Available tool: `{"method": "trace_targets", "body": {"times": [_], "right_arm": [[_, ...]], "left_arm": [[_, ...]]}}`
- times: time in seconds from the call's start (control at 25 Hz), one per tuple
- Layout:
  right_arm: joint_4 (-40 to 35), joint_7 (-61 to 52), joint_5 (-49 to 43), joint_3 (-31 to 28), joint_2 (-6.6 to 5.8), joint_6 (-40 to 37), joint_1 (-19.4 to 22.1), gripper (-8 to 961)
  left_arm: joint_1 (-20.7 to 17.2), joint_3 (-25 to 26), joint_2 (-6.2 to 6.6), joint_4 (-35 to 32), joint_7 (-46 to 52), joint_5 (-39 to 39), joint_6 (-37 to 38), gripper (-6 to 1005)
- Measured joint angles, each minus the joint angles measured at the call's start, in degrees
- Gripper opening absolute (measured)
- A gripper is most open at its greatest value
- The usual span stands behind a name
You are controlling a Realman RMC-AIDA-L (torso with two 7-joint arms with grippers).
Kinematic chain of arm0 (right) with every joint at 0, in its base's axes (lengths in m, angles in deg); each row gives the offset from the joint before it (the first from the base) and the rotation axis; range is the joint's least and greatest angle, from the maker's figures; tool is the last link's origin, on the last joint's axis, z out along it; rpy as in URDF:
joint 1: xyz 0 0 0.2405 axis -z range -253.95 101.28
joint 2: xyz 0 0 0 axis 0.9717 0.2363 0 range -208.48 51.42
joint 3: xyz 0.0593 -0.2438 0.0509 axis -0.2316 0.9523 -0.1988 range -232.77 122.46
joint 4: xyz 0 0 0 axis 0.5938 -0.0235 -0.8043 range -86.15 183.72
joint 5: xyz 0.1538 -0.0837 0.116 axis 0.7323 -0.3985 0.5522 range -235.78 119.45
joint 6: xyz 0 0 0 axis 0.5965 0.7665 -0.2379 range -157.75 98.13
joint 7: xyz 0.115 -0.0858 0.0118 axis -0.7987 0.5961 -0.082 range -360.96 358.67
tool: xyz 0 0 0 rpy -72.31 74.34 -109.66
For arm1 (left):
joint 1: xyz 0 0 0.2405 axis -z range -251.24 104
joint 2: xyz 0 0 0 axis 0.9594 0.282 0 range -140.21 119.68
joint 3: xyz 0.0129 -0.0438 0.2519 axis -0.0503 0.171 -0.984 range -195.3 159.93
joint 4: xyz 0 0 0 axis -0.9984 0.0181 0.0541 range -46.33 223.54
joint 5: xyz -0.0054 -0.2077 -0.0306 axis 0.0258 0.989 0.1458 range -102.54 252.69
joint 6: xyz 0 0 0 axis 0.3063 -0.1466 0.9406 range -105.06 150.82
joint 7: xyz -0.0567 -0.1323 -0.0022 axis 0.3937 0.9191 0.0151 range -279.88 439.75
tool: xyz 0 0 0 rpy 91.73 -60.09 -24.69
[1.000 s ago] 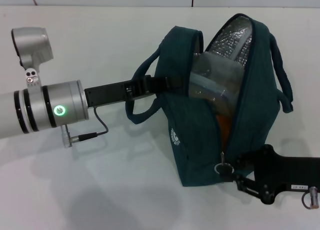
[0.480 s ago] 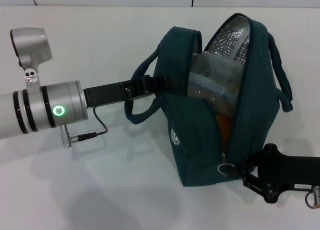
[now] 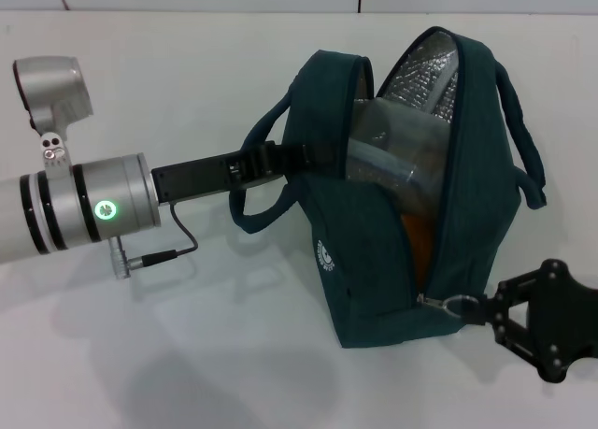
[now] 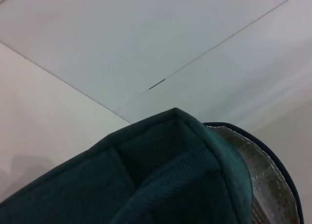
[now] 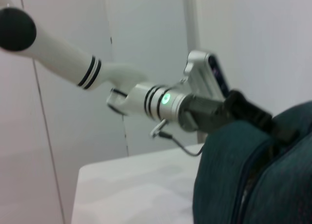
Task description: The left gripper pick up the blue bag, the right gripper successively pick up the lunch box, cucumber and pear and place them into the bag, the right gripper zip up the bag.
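The bag's open edge is clamped in my left gripper where the zipper must close, so that gripper should back off and take hold of the bag's outer side [image 3: 309, 207].
The blue bag [image 3: 374, 261] stands open on the white table, its foil lining [image 3: 430, 69] showing. The clear lunch box [image 3: 392, 149] leans inside it, and the orange pear [image 3: 418, 237] shows lower down in the opening. The cucumber is hidden. My left gripper [image 3: 299, 156] is shut on the bag's near side wall by a handle, holding it up. My right gripper [image 3: 486, 309] is at the bag's lower end, shut on the metal ring zipper pull [image 3: 458, 305], which is stretched out toward it. The left wrist view shows bag fabric [image 4: 170, 185]. The right wrist view shows the bag [image 5: 229, 185].
The white table [image 3: 234, 354] stretches around the bag with nothing else on it. The left arm's silver wrist [image 3: 84, 209] and its cable [image 3: 173, 247] lie over the table's left side; the same arm [image 5: 165, 99] shows in the right wrist view.
My right gripper has turned and moved right, and the ring pull that hung at the bag's lower end is now drawn out sideways. The left arm shifted slightly left.
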Motion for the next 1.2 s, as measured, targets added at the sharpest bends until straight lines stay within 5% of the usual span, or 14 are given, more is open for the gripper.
{"method": "trace_targets", "body": {"times": [0.36, 0.84, 1.2], "right_arm": [[1.98, 3.32, 4.31, 0.21, 0.46, -1.05, -2.40, 4], [2.07, 3.57, 10.47, 0.76, 0.62, -0.75, -6.63, 5], [1.90, 3.61, 13.25, 0.27, 0.72, 1.47, -10.09, 5]], "left_arm": [[-0.02, -0.12, -0.15, 0.00, -3.61, 0.19, 1.57, 76], [-1.06, 0.03, 0.21, -0.15, -9.49, 5.11, 2.93, 394], [-4.26, 1.32, 1.93, -0.70, -12.45, 10.74, 3.92, 654]]}}
